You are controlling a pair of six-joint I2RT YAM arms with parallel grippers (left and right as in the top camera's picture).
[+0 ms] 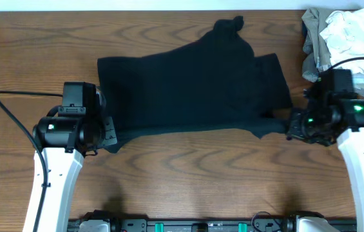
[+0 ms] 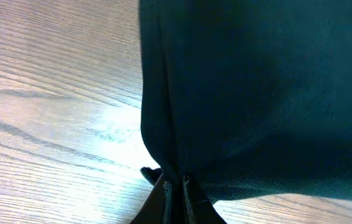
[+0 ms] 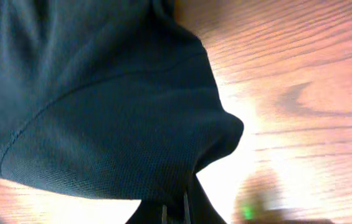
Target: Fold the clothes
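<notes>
The black garment's near corner will be laid by my left gripper back on the garment's own side edge (image 1: 116, 131), about halfway along it.
A black garment (image 1: 194, 90) lies spread across the middle of the wooden table. My left gripper (image 1: 107, 135) is shut on its near left corner; in the left wrist view the fingers (image 2: 176, 190) pinch a fold of the dark cloth (image 2: 256, 93). My right gripper (image 1: 292, 124) is shut on the garment's near right corner; in the right wrist view the fingers (image 3: 174, 211) clamp the cloth's edge (image 3: 101, 112). The cloth between the two grippers runs along the near edge and looks drawn fairly taut.
A heap of crumpled light and olive clothes (image 1: 343, 35) sits at the far right corner, just behind my right arm. Bare wooden table (image 1: 194, 174) lies in front of the garment. The arm bases stand at the near edge.
</notes>
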